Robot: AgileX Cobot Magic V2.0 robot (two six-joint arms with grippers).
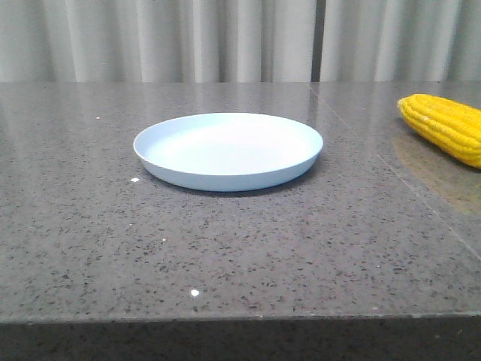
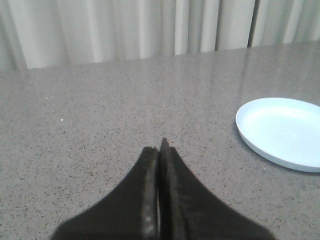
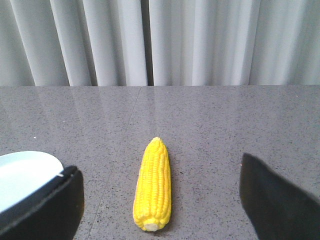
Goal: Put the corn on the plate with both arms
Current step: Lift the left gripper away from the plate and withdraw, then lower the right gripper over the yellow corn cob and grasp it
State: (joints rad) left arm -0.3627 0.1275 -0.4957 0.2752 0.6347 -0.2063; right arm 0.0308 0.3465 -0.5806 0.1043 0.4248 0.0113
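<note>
The middle of the yellow corn [image 1: 437, 120] [image 3: 154, 175], slightly toward the corn's end away from its pale cut stub, will be gripped by my right gripper.
The yellow corn [image 1: 445, 125] lies on the table at the far right, partly cut off by the frame edge. In the right wrist view the corn [image 3: 153, 184] lies lengthwise between my wide-open right gripper [image 3: 159, 186] fingers, pale cut stub toward the camera, not touched. The pale-blue plate [image 1: 228, 149] sits empty at the table's centre; its edge shows in the right wrist view [image 3: 22, 176] and in the left wrist view [image 2: 280, 132]. My left gripper [image 2: 160, 150] is shut and empty, over bare table to the left of the plate. No gripper shows in the front view.
The grey speckled stone table [image 1: 225, 241] has its front edge near the bottom of the front view. A seam [image 1: 391, 162] runs across the table between plate and corn. Pale curtains [image 1: 225, 37] hang behind the table.
</note>
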